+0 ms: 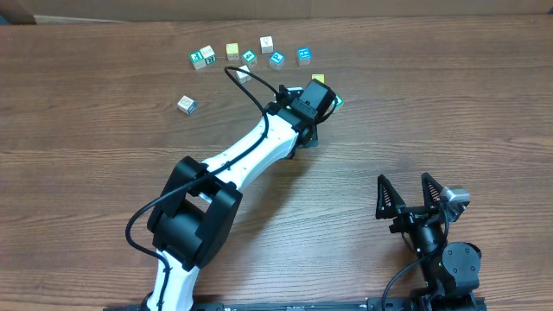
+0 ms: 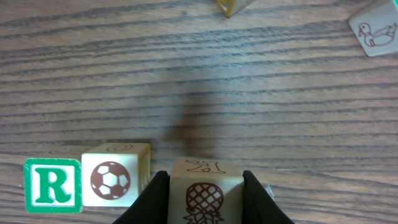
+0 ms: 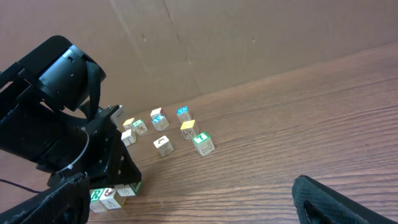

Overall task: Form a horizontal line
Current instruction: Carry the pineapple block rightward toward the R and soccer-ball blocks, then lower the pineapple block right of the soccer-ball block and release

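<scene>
My left gripper needs to let go of the pineapple cube on the table (image 1: pixel 294 139) (image 2: pixel 210 185) beside the soccer ball cube, across a narrow gap.
In the left wrist view a white cube with a green R (image 2: pixel 53 185) stands beside a cube with a soccer ball (image 2: pixel 112 180), the two touching in a row. Just right of them, across a narrow gap, my left gripper (image 2: pixel 204 176) is shut on a cube with a brown pineapple (image 2: pixel 205 196). Its black fingers (image 2: pixel 152 202) press on both sides of that cube. From overhead, the left gripper (image 1: pixel 315 105) covers this row. My right gripper (image 1: pixel 413 197) stands open near the front right, holding nothing.
Several loose cubes lie along the far side (image 1: pixel 249 57), and one sits apart to the left (image 1: pixel 187 104). A yellow cube (image 1: pixel 318 79) is just behind the left gripper. A duck cube (image 2: pixel 375 30) lies to the far right of the held cube.
</scene>
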